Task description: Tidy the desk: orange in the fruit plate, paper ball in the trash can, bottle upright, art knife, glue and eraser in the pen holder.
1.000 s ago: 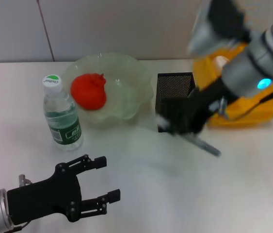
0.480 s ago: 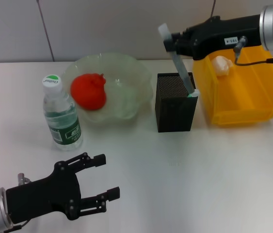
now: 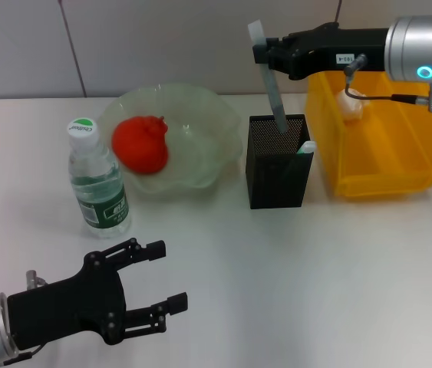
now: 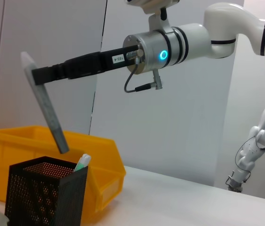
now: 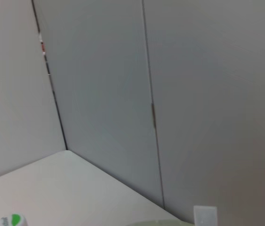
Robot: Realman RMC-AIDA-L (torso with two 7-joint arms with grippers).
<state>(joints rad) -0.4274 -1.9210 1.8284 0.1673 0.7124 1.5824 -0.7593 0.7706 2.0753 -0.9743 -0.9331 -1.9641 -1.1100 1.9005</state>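
Note:
Next, my right gripper releases the grey art knife inside the black mesh pen holder (image 3: pixel 278 136), next to the glue. The knife now hangs tilted just above the holder's opening.
My right gripper (image 3: pixel 262 55) is shut on the top of the grey art knife (image 3: pixel 269 80). The knife hangs tilted, its lower end just above the opening of the black mesh pen holder (image 3: pixel 277 180). The left wrist view shows the same: the art knife (image 4: pixel 45 110) above the pen holder (image 4: pixel 45 193). The glue (image 3: pixel 305 146) pokes out at the holder's corner. The orange (image 3: pixel 140 144) lies in the glass fruit plate (image 3: pixel 200 130). The bottle (image 3: pixel 97 184) stands upright. The paper ball (image 3: pixel 351 102) sits in the yellow trash can (image 3: pixel 392 153). The eraser is out of view. My left gripper (image 3: pixel 168 276) rests open at the near left.
The plate, pen holder and trash can stand in a row along the back of the white table. The bottle is just left of the plate, in front of its rim. A grey wall rises close behind them.
My right arm rose from low in front of the pen holder, carrying the art knife up, and the knife now hangs over the holder's opening. The left gripper barely moved.

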